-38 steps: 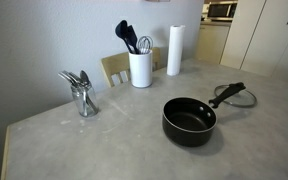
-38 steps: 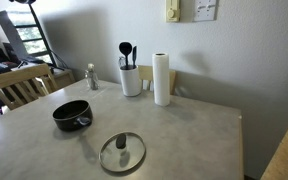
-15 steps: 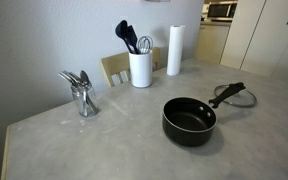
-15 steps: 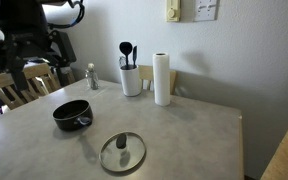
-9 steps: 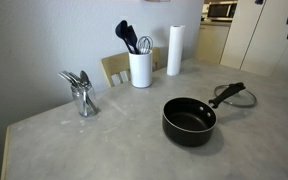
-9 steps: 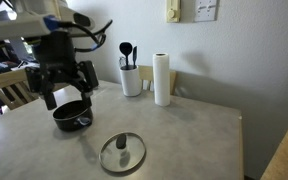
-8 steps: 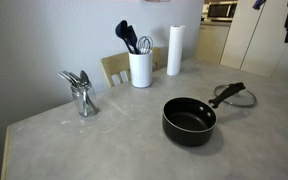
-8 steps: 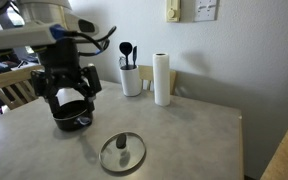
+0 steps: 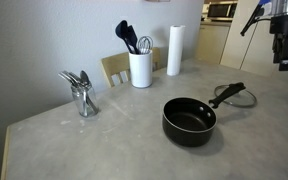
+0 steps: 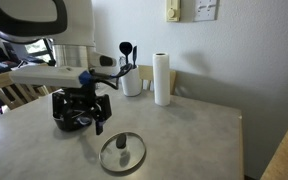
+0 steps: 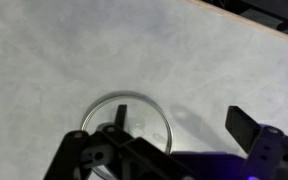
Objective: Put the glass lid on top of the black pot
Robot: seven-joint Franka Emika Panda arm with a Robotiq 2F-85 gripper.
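The robot's gripper will next move to the black knob (image 9: pixel 237 88) in the middle of the glass lid and close there.
The black pot (image 9: pixel 189 120) sits on the grey table with its long handle pointing toward the glass lid (image 9: pixel 234 96). The lid lies flat, knob up. In an exterior view the pot (image 10: pixel 68 113) is partly hidden behind my gripper (image 10: pixel 84 122), and the lid (image 10: pixel 122 153) lies nearer the front edge. My gripper (image 9: pixel 282 55) is open and empty, hanging above the table. In the wrist view the lid (image 11: pixel 124 122) lies below, with my open gripper (image 11: pixel 182 121) centred just past its rim.
A white utensil holder (image 9: pixel 140 68) with dark utensils and a paper towel roll (image 9: pixel 174 50) stand at the back by the wall. A glass cutlery holder (image 9: pixel 82 95) stands near one side. A wooden chair (image 10: pixel 19 85) is beside the table.
The arm has swung into view over the table and come down toward the lid. Pot and lid have not moved.
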